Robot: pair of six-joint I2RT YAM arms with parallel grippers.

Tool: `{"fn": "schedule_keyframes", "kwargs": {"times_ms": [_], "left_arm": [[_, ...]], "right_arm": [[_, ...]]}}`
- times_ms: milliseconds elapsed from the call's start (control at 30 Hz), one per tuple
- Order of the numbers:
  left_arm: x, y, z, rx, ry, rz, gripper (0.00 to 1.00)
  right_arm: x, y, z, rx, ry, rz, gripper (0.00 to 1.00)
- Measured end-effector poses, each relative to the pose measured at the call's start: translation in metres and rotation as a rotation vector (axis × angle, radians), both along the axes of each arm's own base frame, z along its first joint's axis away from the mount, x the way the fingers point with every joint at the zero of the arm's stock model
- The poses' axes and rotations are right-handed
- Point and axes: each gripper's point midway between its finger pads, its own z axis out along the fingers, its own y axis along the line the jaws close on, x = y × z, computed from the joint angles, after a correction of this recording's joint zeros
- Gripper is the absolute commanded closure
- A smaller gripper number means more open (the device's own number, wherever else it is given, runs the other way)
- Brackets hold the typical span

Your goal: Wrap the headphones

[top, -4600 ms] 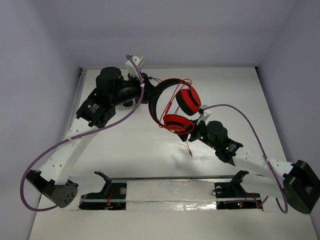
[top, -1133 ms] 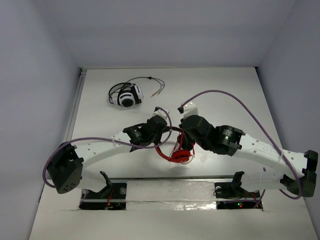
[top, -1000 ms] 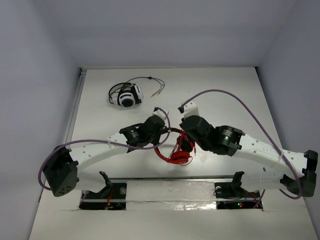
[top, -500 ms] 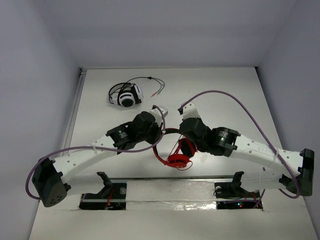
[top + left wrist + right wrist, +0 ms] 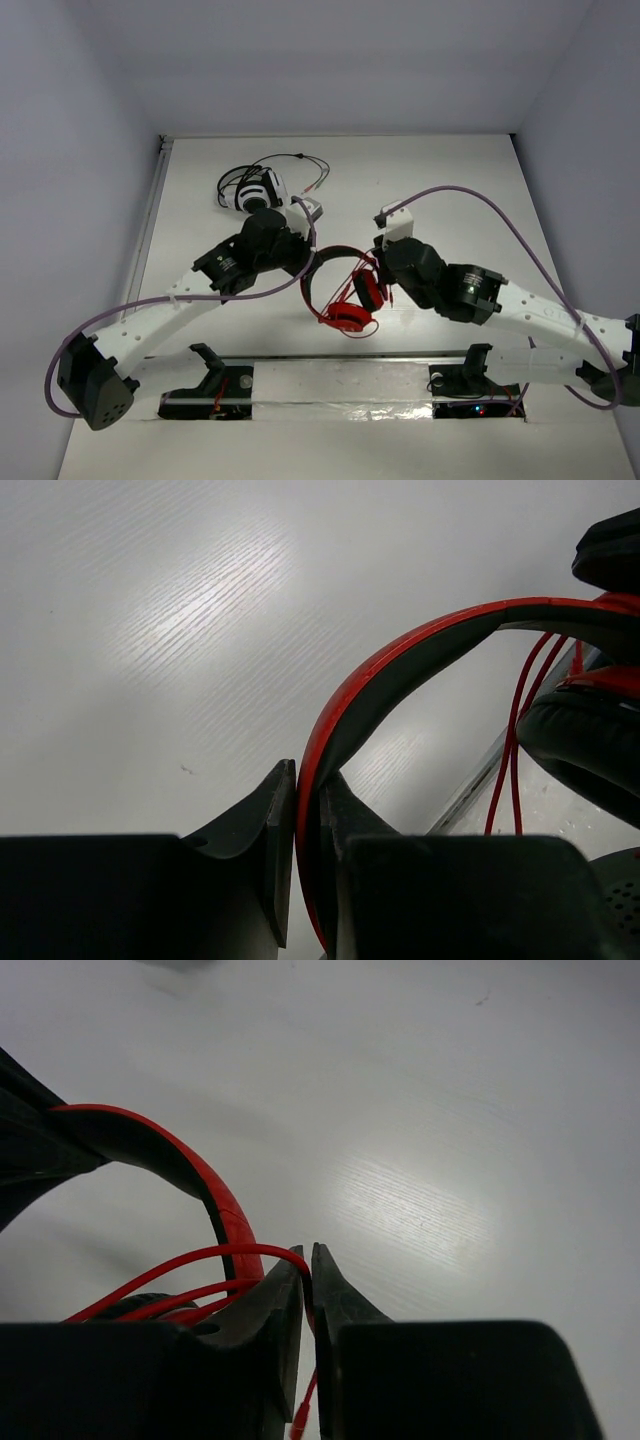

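Observation:
The left gripper needs to release the red headphones on the white table's back half (image 5: 401,218), across from the black-and-white headphones.
The red headphones (image 5: 340,290) with black inner band hang above the table centre, ear cups low. My left gripper (image 5: 308,272) is shut on the headband (image 5: 400,665), which passes between its jaws in the left wrist view. My right gripper (image 5: 378,282) is shut on the thin red cable (image 5: 200,1257) just beside the cups; the cable's free end (image 5: 305,1412) dangles below the jaws. Loops of red cable (image 5: 520,715) run across a black ear pad (image 5: 585,750).
Black-and-white headphones (image 5: 255,190) with a dark cable (image 5: 300,160) lie at the back left of the white table (image 5: 470,180). A metal strip with two black clamps (image 5: 350,375) runs along the near edge.
The left arm carried the red headphones from the back toward the near centre, the left gripper going down and the right one rising. The left arm swung away from the black-and-white headphones, now uncovered.

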Motion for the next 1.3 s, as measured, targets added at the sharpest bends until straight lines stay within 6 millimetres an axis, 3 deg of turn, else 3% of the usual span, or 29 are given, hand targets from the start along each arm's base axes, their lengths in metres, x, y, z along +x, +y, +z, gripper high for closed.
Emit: {"fn": "schedule_keyframes", "kwargs": {"times_ms": [233,500,633,867,1100,1200,1300], "left_arm": [[0.006,0.000,0.011,-0.026,-0.013,0.003,1.00],[0.025,0.001,0.066,-0.078,-0.113,0.062,1.00],[0.031,0.002,0.079,-0.092,-0.137,0.088,1.00],[0.044,0.003,0.082,-0.087,-0.127,0.162,1.00],[0.069,0.004,0.076,-0.082,-0.114,0.294,1.00],[0.080,0.001,0.067,-0.072,-0.104,0.333,1.00],[0.091,-0.002,0.056,-0.061,-0.092,0.366,1.00]], "right_arm": [[-0.001,0.003,0.000,0.100,-0.019,-0.005,0.70],[0.002,-0.003,-0.001,0.210,-0.035,-0.046,0.60],[0.001,-0.006,-0.005,0.245,-0.029,-0.060,0.52],[-0.004,-0.013,-0.003,0.330,-0.005,-0.106,0.38],[-0.015,-0.046,0.015,0.467,0.001,-0.199,0.23],[-0.020,-0.061,0.019,0.505,0.004,-0.243,0.24],[-0.022,-0.075,0.024,0.534,0.002,-0.296,0.33]]}}
